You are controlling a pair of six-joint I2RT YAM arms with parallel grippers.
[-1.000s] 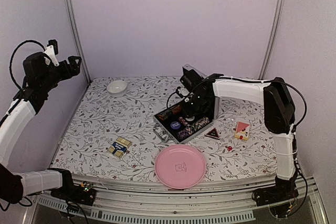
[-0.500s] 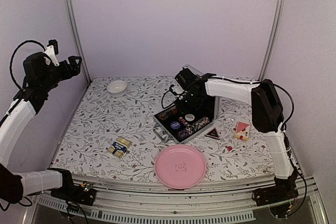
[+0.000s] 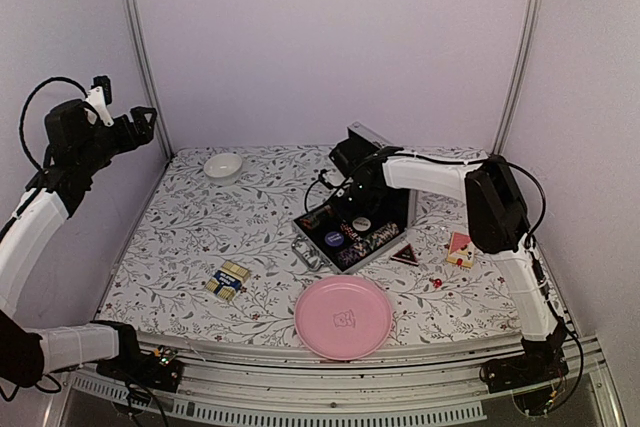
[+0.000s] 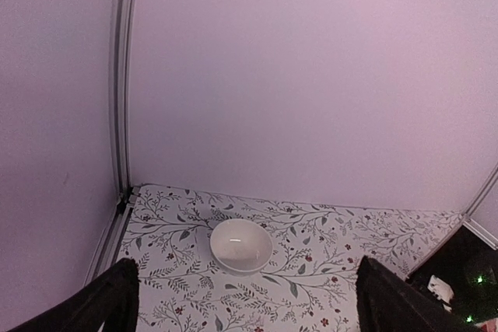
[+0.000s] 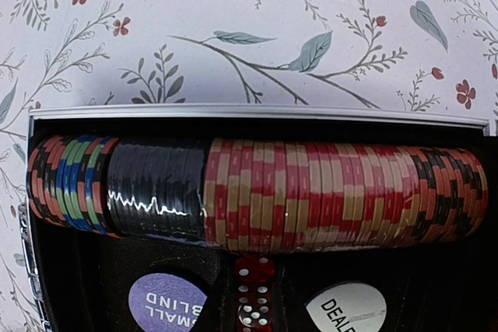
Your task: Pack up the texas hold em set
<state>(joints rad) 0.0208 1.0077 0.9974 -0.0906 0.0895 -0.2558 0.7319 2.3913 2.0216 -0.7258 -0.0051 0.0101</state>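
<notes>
Next, I let go of the red dice with my right gripper in the slot [image 3: 350,232] [image 5: 251,318] between the purple small-blind button and the white dealer button.
The silver case [image 3: 312,253] lies open mid-table, its lid [image 3: 372,136] standing up behind it. In the right wrist view a row of chips [image 5: 311,192] fills the far slot. Below it sit red dice [image 5: 254,289], a purple small-blind button [image 5: 165,302] and a white dealer button [image 5: 346,307]. My right gripper [image 3: 346,195] hangs over the case's far-left part; its dark fingers show at the bottom of its own view, on either side of the red dice. My left gripper [image 3: 140,123] is raised high at the left, open, its fingers [image 4: 117,297] empty. A blue-and-gold card deck [image 3: 228,279], a red deck [image 3: 461,247] and red dice [image 3: 437,282] lie loose on the table.
A white bowl [image 3: 223,164] sits at the back left, seen also in the left wrist view as the bowl [image 4: 241,245]. A pink plate [image 3: 343,317] lies at the front edge. A black triangular piece [image 3: 405,254] rests right of the case. Walls close in the table.
My right gripper has moved left and toward the back over the open case, and its elbow has swung left. The left arm has stayed still.
</notes>
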